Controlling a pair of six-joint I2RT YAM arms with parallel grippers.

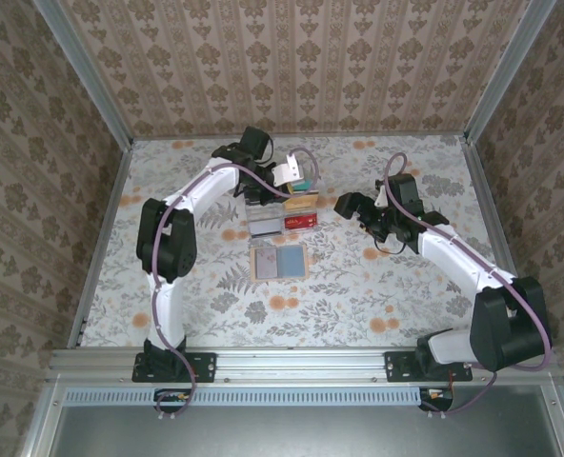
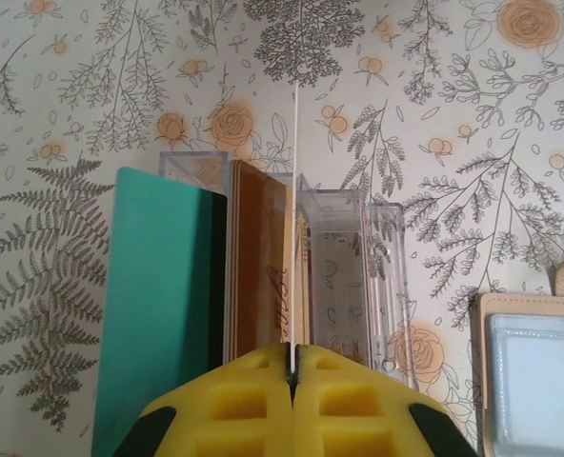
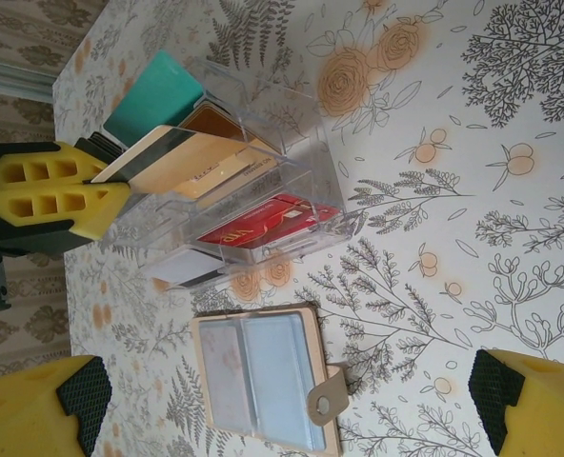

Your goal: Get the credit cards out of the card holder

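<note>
I should release the thin cream credit card from my left gripper in the clear tray (image 1: 299, 201) (image 2: 294, 276), against the orange-brown card.
The card holder (image 1: 279, 260) lies spread open on the table, tan with grey-blue pockets (image 3: 263, 371), and no card shows in them. My left gripper (image 2: 292, 367) is shut on a thin cream credit card (image 3: 182, 157) with a black stripe, held on edge over the clear tray (image 2: 349, 276). In that tray stand a teal card (image 2: 153, 305) and an orange-brown card (image 2: 258, 267). A red card (image 3: 263, 224) stands upright in it. My right gripper (image 1: 360, 227) hangs open to the right of the tray, holding nothing; its fingers (image 3: 34, 409) frame the holder.
A white card (image 3: 182, 274) with a dark stripe pokes out from the tray's near side. The holder's snap tab (image 3: 325, 402) sticks out on its right. Metal rails and patterned walls enclose the flowered table (image 1: 406, 295).
</note>
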